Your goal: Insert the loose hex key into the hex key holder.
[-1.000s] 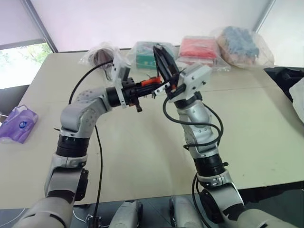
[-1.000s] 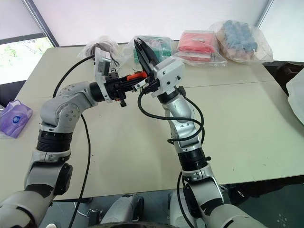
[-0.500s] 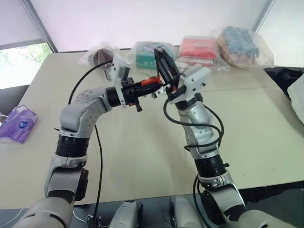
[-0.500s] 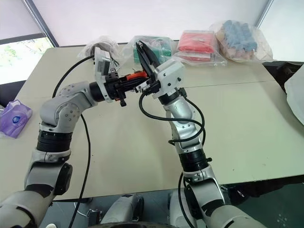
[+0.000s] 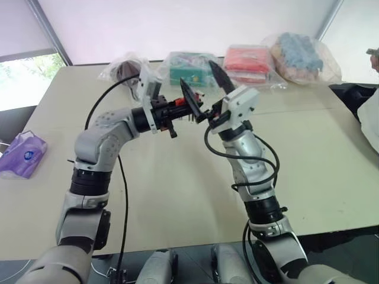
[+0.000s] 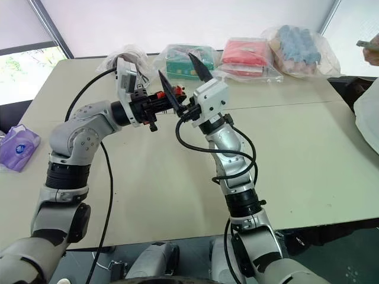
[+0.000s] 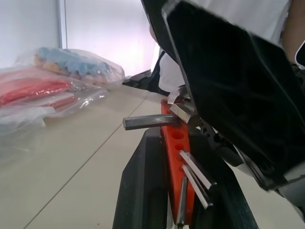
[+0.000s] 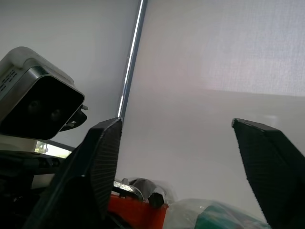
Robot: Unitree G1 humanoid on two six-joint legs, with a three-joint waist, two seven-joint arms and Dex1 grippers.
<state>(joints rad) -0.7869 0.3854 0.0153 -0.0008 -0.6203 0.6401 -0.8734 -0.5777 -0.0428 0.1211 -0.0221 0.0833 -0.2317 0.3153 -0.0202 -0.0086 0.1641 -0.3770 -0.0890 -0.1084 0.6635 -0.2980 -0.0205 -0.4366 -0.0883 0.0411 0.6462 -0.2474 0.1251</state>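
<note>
I should release the hex key holder with my left gripper on the bare table [image 5: 210, 170] between my arms, closer to me than the green box. The holder is held above the table's middle now.
My left gripper [image 5: 176, 110] is shut on the orange-red hex key holder [image 5: 178, 103], held above the table's middle. Several thin keys stick out of the holder [image 7: 177, 157]. At its top end, the grey arm of the loose hex key [image 7: 150, 122] juts sideways out of a hole. My right gripper [image 5: 198, 74] stands open right beside the holder, its black fingers [image 8: 102, 162] spread wide, one on each side of the holder's end, with nothing between them. The holder's top [image 8: 128, 210] shows low between those fingers in the right wrist view.
Clear bags line the table's far edge: a red packet [image 5: 247, 59], a green box [image 5: 186, 65], a blue-grey bundle [image 5: 302, 53] and a dark cable [image 5: 121, 68]. A purple packet [image 5: 23, 151] lies at the left edge. A person's hand [image 6: 370, 50] shows at the far right.
My right gripper was shut beside the holder's end and now stands wide open. The left gripper and the holder have stayed where they were.
</note>
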